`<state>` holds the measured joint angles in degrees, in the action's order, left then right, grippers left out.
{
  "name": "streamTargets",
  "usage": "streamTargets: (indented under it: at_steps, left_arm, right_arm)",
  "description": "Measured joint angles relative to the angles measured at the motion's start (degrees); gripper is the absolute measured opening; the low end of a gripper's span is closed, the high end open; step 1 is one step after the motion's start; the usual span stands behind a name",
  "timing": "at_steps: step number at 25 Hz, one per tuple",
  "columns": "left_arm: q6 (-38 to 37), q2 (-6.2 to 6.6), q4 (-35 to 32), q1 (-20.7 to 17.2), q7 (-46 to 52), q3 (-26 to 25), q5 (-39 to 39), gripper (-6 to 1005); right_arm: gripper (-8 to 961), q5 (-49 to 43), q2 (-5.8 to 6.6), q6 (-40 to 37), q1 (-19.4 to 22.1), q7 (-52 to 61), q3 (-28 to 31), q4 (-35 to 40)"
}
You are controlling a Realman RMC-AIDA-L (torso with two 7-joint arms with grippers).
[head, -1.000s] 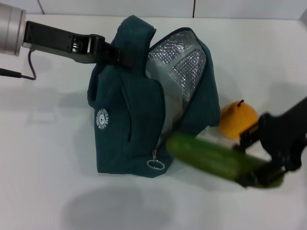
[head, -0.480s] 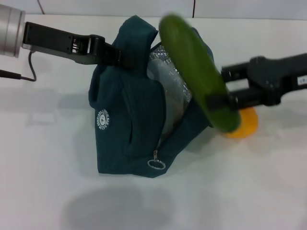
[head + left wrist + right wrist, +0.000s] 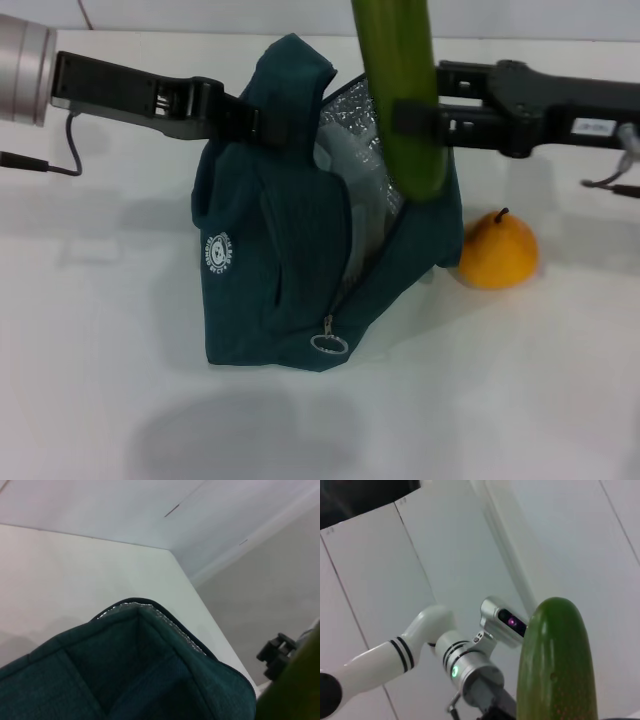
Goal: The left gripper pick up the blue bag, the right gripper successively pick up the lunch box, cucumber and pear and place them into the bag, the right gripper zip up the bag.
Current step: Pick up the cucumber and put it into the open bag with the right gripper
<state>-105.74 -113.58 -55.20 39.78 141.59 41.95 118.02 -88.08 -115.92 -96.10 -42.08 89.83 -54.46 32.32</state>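
The robot's right gripper needs to release the cucumber next to the lunch box, toward the zipper end of the bag's opening (image 3: 375, 256). The cucumber is upright over the bag's mouth now.
The blue bag (image 3: 270, 260) stands on the white table, its top flap held up by my left gripper (image 3: 248, 118), which is shut on it. The bag's mouth is open and shows silver lining (image 3: 350, 110) and the pale lunch box (image 3: 345, 200) inside. My right gripper (image 3: 415, 118) is shut on the green cucumber (image 3: 400, 90) and holds it upright right over the bag's mouth. The cucumber also shows in the right wrist view (image 3: 555, 665). The bag's edge shows in the left wrist view (image 3: 125, 665). The yellow pear (image 3: 497, 250) sits on the table to the right of the bag.
The bag's zipper pull ring (image 3: 327, 343) hangs at the front lower corner. A cable (image 3: 40, 165) hangs from my left arm at the far left. The table's back edge meets the wall (image 3: 500, 15).
My right gripper lifted the cucumber from low on the table beside the pear, swung it up and turned it upright over the bag's opening. The left gripper and the bag have stayed in place.
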Motion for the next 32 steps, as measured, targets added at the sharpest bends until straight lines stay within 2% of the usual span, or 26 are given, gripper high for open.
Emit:
streamTargets:
  at_steps: [3, 6, 7, 8, 12, 30, 32]
  left_arm:
    - [-0.1, -0.07, 0.0, 0.0, 0.0, 0.0, -0.1, 40]
    - [-0.3, -0.1, 0.0, 0.0, 0.0, 0.1, -0.1, 40]
    - [-0.4, -0.1, 0.0, 0.0, 0.0, 0.1, -0.1, 40]
    - [-0.4, -0.1, 0.0, 0.0, 0.0, 0.1, -0.1, 40]
    - [-0.6, -0.1, 0.0, 0.0, -0.1, 0.0, -0.1, 40]
    - [-0.6, 0.0, -0.1, 0.0, -0.2, 0.1, -0.8, 40]
    - [-0.6, 0.0, -0.1, 0.0, -0.2, 0.1, -0.8, 40]
  right_arm:
    - [628, 3.4, -0.17, 3.1, -0.7, -2.7, -4.5, -2.4]
    - [628, 8.1, -0.26, 6.4, -0.9, -4.2, -11.5, -2.6]
    - [629, 8.1, -0.26, 6.4, -0.9, -4.2, -11.5, -2.6]
    - [629, 11.3, -0.27, 8.5, -0.9, -5.1, -16.4, -2.6]
    - [629, 12.4, -0.27, 10.4, -0.9, -5.7, -19.9, -2.5]
    - [632, 12.7, -0.07, 10.3, 2.2, -7.1, -21.6, -1.9]
    - [704, 12.7, -0.02, 9.6, 2.3, -7.4, -21.5, -1.9]
